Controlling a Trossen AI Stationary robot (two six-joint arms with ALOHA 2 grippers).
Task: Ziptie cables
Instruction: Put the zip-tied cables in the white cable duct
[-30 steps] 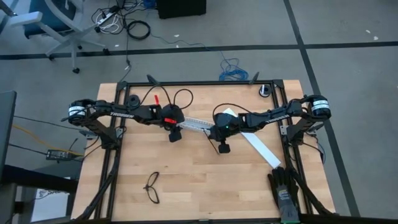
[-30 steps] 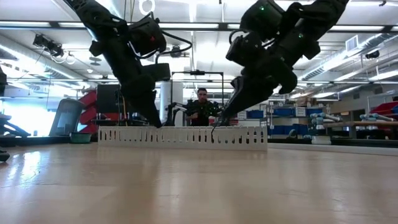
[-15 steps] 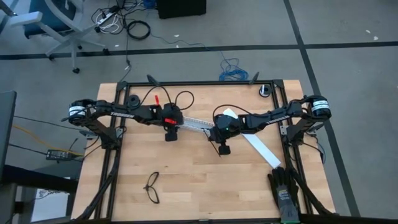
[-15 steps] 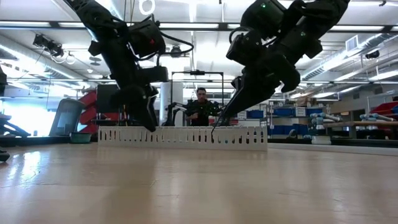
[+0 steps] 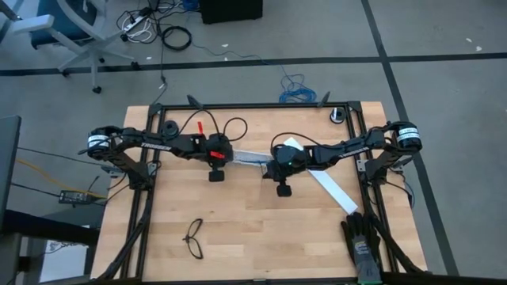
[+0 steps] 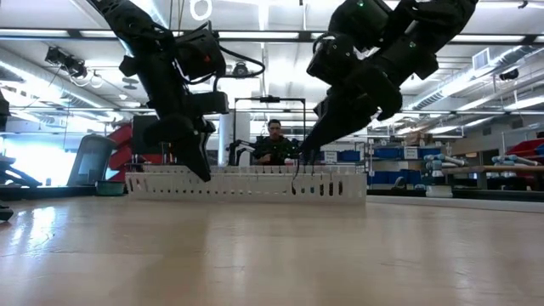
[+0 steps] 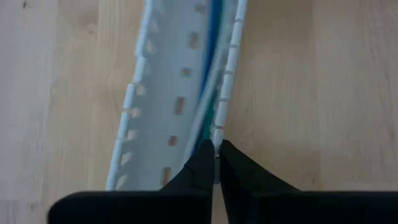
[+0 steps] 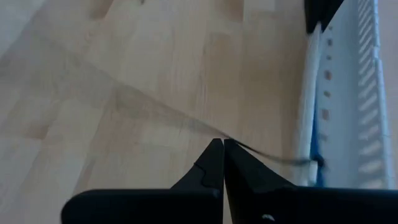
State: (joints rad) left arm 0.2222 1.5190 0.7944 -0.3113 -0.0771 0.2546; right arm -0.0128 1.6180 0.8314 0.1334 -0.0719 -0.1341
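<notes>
The ziptie runs slanting across the duct's side, so my right gripper should retake the ziptie's tail (image 8: 200,124) and pull upward while my left gripper steadies the duct.
A white slotted cable duct (image 5: 249,158) lies on the table between my two grippers. The cables, blue (image 7: 214,37) and green (image 7: 208,115) wires, run inside it. My left gripper (image 7: 216,155) is shut at the duct's left end (image 6: 140,181). My right gripper (image 8: 222,146) is shut at the duct's right part, on the ziptie (image 8: 273,155), a thin dark strip that runs from the fingers to the duct's wall (image 8: 309,124). In the low view the left gripper (image 6: 204,174) and the right gripper (image 6: 299,160) both point down at the duct (image 6: 246,183). My left gripper pinches the top edge of the duct's slotted side wall (image 7: 222,121) between its two fingers, near the duct's left end, coming from above and slanting down. That end of the duct rests on the table. My right gripper pinches the ziptie (image 8: 245,148) between its two fingers, from above and slanting down. The strip leads away from the fingers to the duct and ends at the wires (image 8: 317,163). Its other part trails off blurred across the table (image 8: 137,102).
A wide flat white strip (image 5: 333,190) lies right of the right gripper. Black thin-framed glasses (image 5: 194,237) lie near the near left edge. A dark glove (image 5: 363,241) rests at the near right corner. A person (image 6: 274,144) sits in the room beyond the far edge.
My left gripper has moved a little toward the table's left. The duct's left end still rests on the table. My right gripper has risen a little above the duct, still shut on the ziptie.
</notes>
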